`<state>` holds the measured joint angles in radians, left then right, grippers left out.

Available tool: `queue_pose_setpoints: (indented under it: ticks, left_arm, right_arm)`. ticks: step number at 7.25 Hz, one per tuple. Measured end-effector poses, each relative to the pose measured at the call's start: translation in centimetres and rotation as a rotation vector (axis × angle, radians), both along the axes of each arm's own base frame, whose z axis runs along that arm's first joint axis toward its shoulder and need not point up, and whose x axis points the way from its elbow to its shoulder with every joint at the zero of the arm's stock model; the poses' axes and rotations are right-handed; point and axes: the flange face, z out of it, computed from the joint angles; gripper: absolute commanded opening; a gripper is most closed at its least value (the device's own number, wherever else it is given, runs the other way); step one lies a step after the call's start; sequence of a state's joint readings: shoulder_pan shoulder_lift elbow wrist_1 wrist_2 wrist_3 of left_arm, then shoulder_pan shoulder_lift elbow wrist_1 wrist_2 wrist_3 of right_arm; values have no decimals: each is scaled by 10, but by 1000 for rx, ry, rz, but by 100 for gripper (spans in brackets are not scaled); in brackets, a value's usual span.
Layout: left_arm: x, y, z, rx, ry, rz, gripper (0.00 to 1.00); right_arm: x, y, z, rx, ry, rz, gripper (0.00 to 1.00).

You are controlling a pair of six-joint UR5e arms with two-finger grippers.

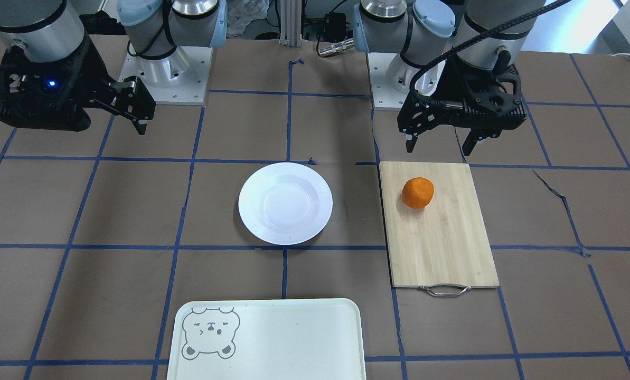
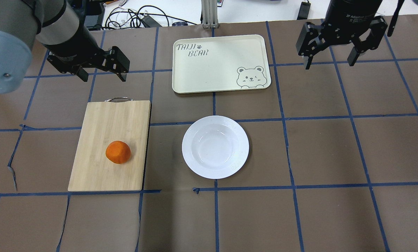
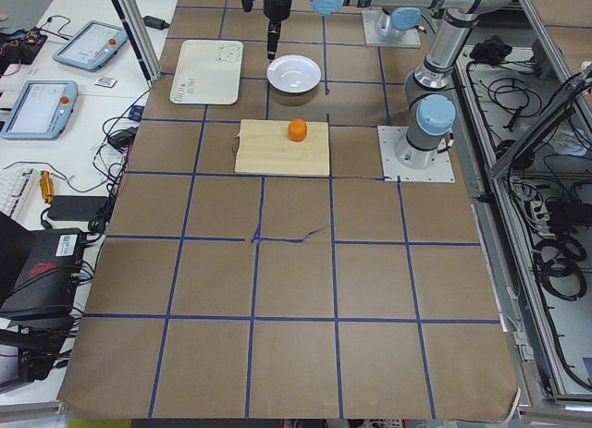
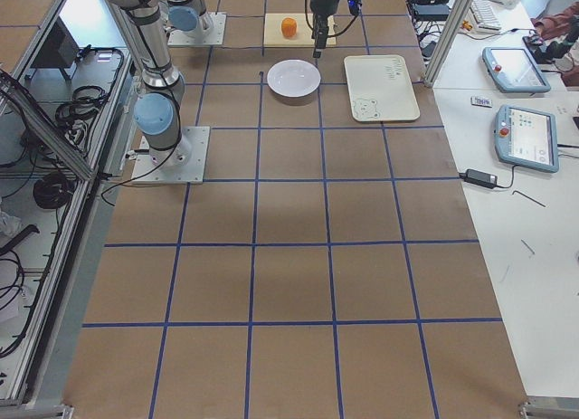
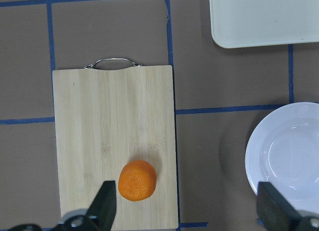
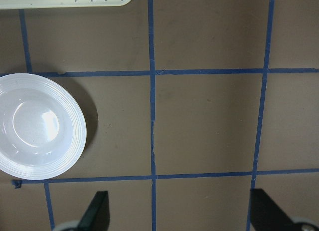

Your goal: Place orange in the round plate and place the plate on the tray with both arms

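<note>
Next, my left gripper goes down to the orange on the bamboo cutting board and closes on the orange's opposite sides (image 1: pixel 418 192) (image 5: pixel 137 180).
The orange (image 2: pixel 118 152) rests on a bamboo cutting board (image 2: pixel 100 126) on the table's left side. In the left wrist view the orange (image 5: pixel 137 180) lies just inside the left finger of my open left gripper (image 5: pixel 187 211). That left gripper (image 2: pixel 103 76) hangs empty above the board. The white round plate (image 2: pixel 215 147) sits empty at the table's middle. Beyond it lies the cream tray (image 2: pixel 212 66) with its bear face, also empty. My right gripper (image 2: pixel 328 64) hovers open and empty at the far right, clear of the plate (image 6: pixel 37 126).
The brown table cover is marked with a blue tape grid and torn near the left edge (image 2: pixel 14 164). The board's metal handle (image 2: pixel 117 99) points at the far side. Cables and devices lie beyond the far table edge (image 2: pixel 135 19).
</note>
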<state>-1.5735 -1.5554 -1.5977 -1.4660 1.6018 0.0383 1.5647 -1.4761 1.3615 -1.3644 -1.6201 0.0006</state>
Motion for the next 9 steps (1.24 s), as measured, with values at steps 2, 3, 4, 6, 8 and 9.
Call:
queue_pose_setpoints:
  ticks: [2,3,4,6,8,9]
  left_arm:
    - [0,0,0,2,3,0,100]
    - [0,0,-1,2,4,0,100]
    - [0,0,-1,2,4,0,100]
    - [0,0,-1,1,3,0,100]
    - [0,0,-1,2,4,-1,100]
    - [-1,0,-1,3,4,-1,100]
  right_arm:
    - [0,0,1,-6,0,0,100]
    - [0,0,2,-10,-1,-1,100]
    - [0,0,3,-13,-1,-3,100]
    - [0,-3,5,-32,-1,-4,100]
    - [-1,-4,5,-37,-2,-2,100]
    - [-1,-4,4,-37,-2,-1,100]
